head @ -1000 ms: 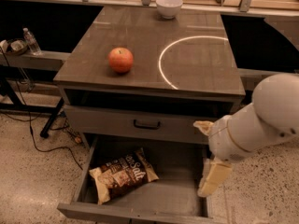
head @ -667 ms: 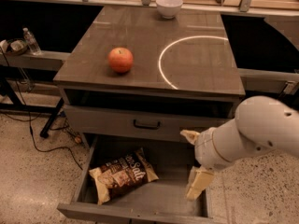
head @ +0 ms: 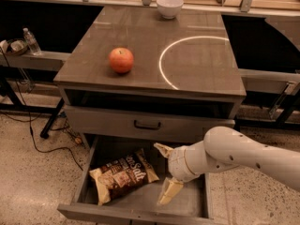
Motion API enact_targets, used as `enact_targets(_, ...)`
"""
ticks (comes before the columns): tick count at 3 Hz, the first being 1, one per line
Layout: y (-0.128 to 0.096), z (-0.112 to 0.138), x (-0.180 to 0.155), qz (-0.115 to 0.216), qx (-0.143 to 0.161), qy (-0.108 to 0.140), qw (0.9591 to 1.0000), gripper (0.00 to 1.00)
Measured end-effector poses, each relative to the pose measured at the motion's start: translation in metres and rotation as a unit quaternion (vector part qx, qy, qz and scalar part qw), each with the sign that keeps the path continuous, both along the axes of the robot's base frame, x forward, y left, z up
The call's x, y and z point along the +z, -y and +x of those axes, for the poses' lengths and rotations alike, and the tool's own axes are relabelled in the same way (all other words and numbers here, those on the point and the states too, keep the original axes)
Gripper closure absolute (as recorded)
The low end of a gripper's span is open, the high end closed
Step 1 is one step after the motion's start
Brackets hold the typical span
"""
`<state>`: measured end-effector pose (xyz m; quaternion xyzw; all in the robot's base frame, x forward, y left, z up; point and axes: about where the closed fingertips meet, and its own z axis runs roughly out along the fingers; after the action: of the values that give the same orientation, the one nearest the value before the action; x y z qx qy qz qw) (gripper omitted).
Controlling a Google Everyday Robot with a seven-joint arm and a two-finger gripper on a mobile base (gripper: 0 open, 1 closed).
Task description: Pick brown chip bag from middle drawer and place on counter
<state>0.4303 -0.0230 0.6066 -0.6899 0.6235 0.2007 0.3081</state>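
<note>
The end of the brown chip bag (head: 141, 168) faces the open fingers of my gripper, toward the middle of the open drawer, and my gripper needs to close on it there.
The brown chip bag (head: 123, 175) lies flat in the left half of the open middle drawer (head: 187, 204), its white lettering facing up. My gripper (head: 166, 171) hangs over the drawer's right half, just right of the bag and not touching it. Its two pale fingers (head: 169, 191) are spread apart, one pointing up-left and one down, with nothing between them. The white arm reaches in from the right. The counter (head: 140, 36) above carries a thin white circle outline (head: 197, 62).
A red apple (head: 121, 60) sits on the counter's left part and a white bowl (head: 169, 6) at its back edge. A shallower closed drawer with a black handle (head: 147, 124) is above the open one. A water bottle (head: 32, 41) stands on a shelf at left.
My arm has swung left and down over the open drawer, bringing the gripper from the drawer's right edge to just beside the chip bag. The bag has not moved.
</note>
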Motion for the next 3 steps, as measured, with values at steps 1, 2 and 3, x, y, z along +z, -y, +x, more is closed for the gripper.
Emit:
enact_targets(1, 0.000, 0.000, 0.000, 0.000, 0.000, 0.000, 1.0000, 0.00)
enact_targets(2, -0.016, 0.005, -0.023, 0.024, 0.010, 0.002, 0.9997, 0.00)
enact_targets(3, -0.035, 0.016, -0.054, 0.049, 0.016, 0.007, 0.9987, 0.00)
